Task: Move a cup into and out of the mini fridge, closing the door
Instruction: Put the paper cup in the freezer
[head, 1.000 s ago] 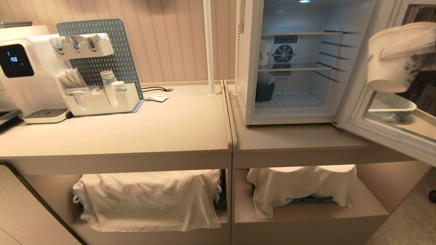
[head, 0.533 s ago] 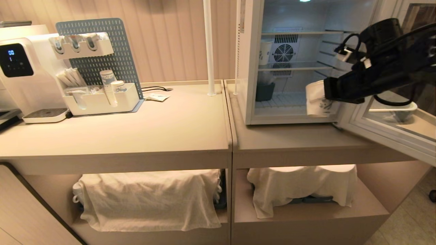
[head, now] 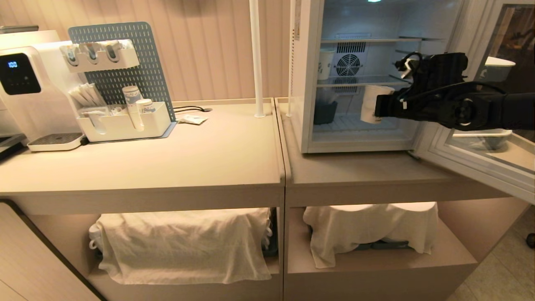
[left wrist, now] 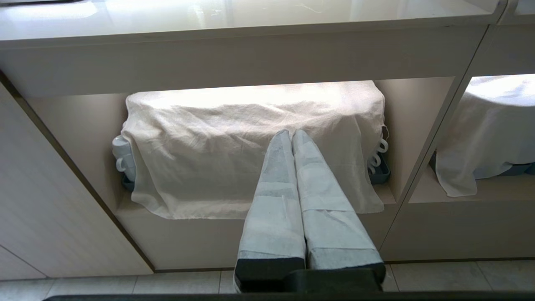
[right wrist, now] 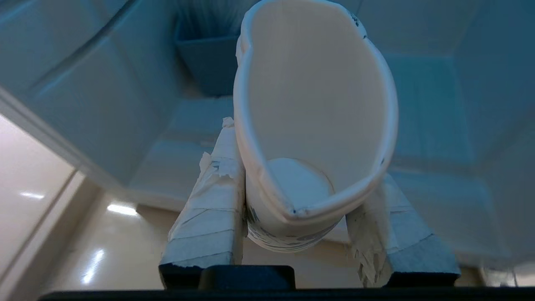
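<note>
My right gripper will set the cup down on the mini fridge's bottom beside the dark bin (head: 361, 130).
My right gripper (head: 378, 106) is shut on the cup (head: 373, 104), a white paper cup with a blue pattern, held upright at the mouth of the mini fridge (head: 305, 83), just under its middle glass shelf. In the right wrist view the taped fingers (right wrist: 213, 200) press the cup (right wrist: 317, 104) from both sides and squash its rim into an oval. The door (head: 472, 163) stands wide open at the right. My left gripper (left wrist: 291, 133) is shut and empty, parked low in front of the cloth-covered lower shelf.
Another patterned paper cup (head: 325, 63) stands on the fridge's middle shelf, with a dark bin (head: 325, 113) below it. A white pole (head: 256, 58) rises left of the fridge. A drink machine (head: 25, 83) and an organiser with stacked cups (head: 133, 106) sit on the left counter.
My right arm has swung in from the right edge towards the fridge opening. The cup went from tilted near the camera to low at the fridge front, then upright.
</note>
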Robot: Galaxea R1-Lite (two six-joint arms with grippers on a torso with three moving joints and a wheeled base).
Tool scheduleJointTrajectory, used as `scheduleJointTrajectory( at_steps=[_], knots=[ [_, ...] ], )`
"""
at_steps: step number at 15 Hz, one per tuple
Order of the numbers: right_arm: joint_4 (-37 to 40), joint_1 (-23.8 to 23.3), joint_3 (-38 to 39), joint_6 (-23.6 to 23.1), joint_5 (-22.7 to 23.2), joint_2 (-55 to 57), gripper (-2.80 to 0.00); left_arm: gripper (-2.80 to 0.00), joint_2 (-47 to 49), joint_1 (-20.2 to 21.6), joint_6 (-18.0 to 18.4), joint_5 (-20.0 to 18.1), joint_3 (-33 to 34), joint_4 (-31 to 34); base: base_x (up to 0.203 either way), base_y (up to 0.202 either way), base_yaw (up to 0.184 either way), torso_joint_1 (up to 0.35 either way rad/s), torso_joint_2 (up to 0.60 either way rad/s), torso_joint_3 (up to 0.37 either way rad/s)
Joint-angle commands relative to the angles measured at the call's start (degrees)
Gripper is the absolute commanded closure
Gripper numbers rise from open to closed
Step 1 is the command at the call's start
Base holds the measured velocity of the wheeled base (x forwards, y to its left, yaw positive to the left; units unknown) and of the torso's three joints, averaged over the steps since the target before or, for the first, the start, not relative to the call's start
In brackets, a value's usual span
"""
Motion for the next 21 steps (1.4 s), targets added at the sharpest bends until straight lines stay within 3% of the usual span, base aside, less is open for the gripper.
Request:
scheduleJointTrajectory(
  at_steps=[1, 4, 9, 14, 21],
  knots=[
    [-4.32, -0.09, 2.49, -2.16, 0.01, 1.78, 0.0, 0.0, 0.0, 0.02, 0.0, 0.0, 0.0, -0.01, 0.0, 0.0, 0.0, 0.0, 0.0, 0.0],
    [-9.12, -0.09, 6.08, -4.24, -1.73, 3.03, 0.0, 0.0, 0.0, 0.02, 0.0, 0.0, 0.0, -0.01, 0.0, 0.0, 0.0, 0.0, 0.0, 0.0],
    [-11.44, -0.09, 3.36, -5.19, -2.85, 6.82, 0.0, 0.0, 0.0, 0.02, 0.0, 0.0, 0.0, -0.01, 0.0, 0.0, 0.0, 0.0, 0.0, 0.0],
    [-20.24, -0.17, 1.68, -5.53, -2.93, 10.63, 0.0, 0.0, 0.0, 0.02, 0.0, 0.0, 0.0, -0.01, 0.0, 0.0, 0.0, 0.0, 0.0, 0.0],
    [-20.22, -1.49, 0.14, -6.38, -2.85, 14.69, 0.0, 0.0, 0.0, 0.02, 0.0, 0.0, 0.0, -0.09, 0.0, 0.0, 0.0, 0.0, 0.0, 0.0]
  ],
)
